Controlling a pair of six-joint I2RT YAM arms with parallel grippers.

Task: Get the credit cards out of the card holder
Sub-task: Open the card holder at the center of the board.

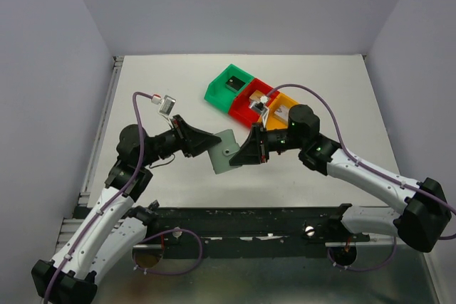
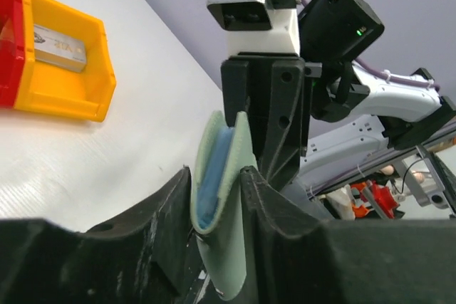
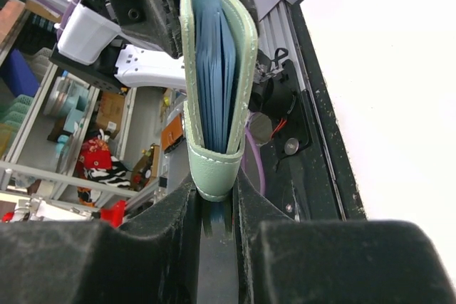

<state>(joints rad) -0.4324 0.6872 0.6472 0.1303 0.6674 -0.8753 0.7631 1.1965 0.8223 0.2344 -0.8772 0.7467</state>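
Next, my right gripper opens and pinches the strap (image 1: 228, 152) beside the snap, because the strap closes the card holder's opening while this gripper holds the card holder's edge.
The card holder (image 1: 226, 152), pale grey-green outside and blue inside, is held folded above the table between both grippers. My left gripper (image 1: 212, 140) is shut on its left edge, seen as a curved flap (image 2: 222, 247) between the fingers. My right gripper (image 1: 244, 153) is shut on its right end, where the stitched end (image 3: 214, 169) sits in the jaws. A black card (image 1: 234, 82) lies in the green bin, a tan-gold card (image 1: 254, 107) in the red bin and a silver-grey card (image 2: 60, 48) in the orange bin.
The green bin (image 1: 218, 90), red bin (image 1: 242, 105) and orange bin (image 1: 285, 101) stand in a diagonal row behind the grippers. The orange bin (image 2: 71, 97) shows in the left wrist view. A rail runs along the table's left edge (image 1: 107, 119).
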